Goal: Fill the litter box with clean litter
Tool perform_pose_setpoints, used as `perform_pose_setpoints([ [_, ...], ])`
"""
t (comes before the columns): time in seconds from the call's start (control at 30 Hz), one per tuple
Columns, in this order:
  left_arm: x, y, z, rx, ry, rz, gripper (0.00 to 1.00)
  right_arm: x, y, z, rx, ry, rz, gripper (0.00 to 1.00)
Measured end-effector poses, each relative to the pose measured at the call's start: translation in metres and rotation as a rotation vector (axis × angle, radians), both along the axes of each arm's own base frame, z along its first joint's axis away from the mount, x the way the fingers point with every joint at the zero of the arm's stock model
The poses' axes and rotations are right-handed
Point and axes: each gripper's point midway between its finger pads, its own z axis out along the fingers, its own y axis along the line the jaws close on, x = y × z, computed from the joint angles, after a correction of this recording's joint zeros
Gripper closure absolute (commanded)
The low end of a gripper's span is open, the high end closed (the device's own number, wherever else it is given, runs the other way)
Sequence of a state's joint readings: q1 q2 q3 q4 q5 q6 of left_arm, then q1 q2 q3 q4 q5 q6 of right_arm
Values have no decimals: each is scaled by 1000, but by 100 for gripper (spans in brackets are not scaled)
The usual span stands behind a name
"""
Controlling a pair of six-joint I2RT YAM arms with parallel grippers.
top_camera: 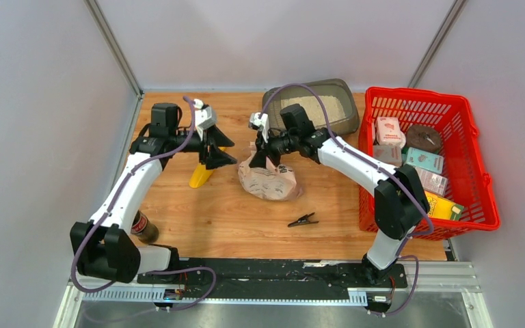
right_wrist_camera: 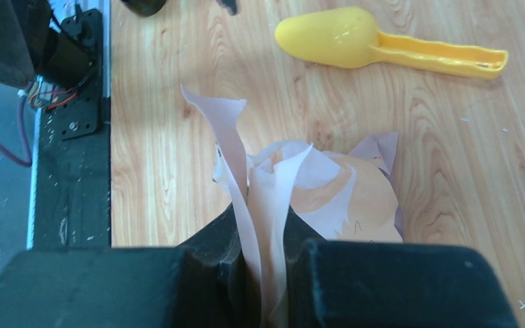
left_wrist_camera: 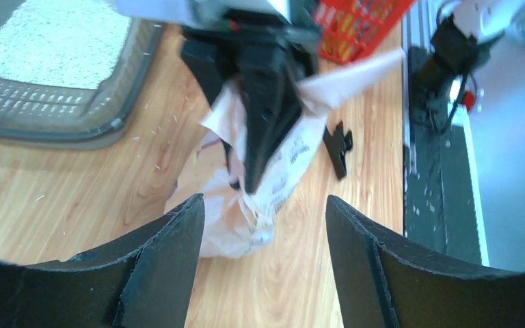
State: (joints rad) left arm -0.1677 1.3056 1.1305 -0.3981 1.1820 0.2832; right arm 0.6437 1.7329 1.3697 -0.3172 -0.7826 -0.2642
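Next, I take the bag's edge [top_camera: 245,173] by the scoop with my left gripper while my right gripper holds the bag's top bunched, before my right gripper moves to the bag's opposite edge.
The dark grey-brown litter box [top_camera: 351,113] sits at the back of the table, with pale clean litter [top_camera: 314,108] inside; the left wrist view shows its rim [left_wrist_camera: 48,102] and litter [left_wrist_camera: 55,41] too. A crumpled beige paper bag [top_camera: 270,181] stands in front of it. My right gripper [top_camera: 261,158] is shut on the bag's twisted top; the right wrist view shows the paper [right_wrist_camera: 342,198] pinched between the jaws of the right gripper [right_wrist_camera: 265,225]. My left gripper [top_camera: 222,154] hangs open just left of the bag [left_wrist_camera: 232,225], and in its own view the left gripper [left_wrist_camera: 265,201] has nothing between its fingers.
A yellow scoop [top_camera: 200,176] lies under the left gripper, also in the right wrist view as the scoop [right_wrist_camera: 342,44]. A black clip [top_camera: 303,220] lies in front of the bag. A red basket [top_camera: 478,198] of boxes stands at right. A brown bottle [top_camera: 143,227] lies near the left base.
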Motion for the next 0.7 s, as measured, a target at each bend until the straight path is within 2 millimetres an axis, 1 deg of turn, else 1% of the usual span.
perform_pose_setpoints([
  [0.07,-16,6,-9,49,-87,-61,26,-4,-3,0,-9,16,21,94],
  [0.13,-30,11,-25,95,-136,-121,26,-7,-5,1,-18,35,38,94],
  [0.2,-39,13,-42,131,-159,-177,26,-9,-7,0,-24,49,51,94],
  [0.27,-43,13,-55,149,-166,-221,26,-9,-8,1,-29,52,56,94],
  [0.37,-45,9,-71,156,-156,-265,25,-11,-9,1,-37,63,62,94],
  [0.47,-45,0,-83,149,-149,-283,25,-11,-9,0,-41,70,63,95],
  [0.63,-36,-12,-120,156,-117,-180,24,-12,-9,1,-45,79,69,95],
  [0.7,-28,-15,-124,150,-89,-128,24,-12,-9,0,-46,79,71,95],
])
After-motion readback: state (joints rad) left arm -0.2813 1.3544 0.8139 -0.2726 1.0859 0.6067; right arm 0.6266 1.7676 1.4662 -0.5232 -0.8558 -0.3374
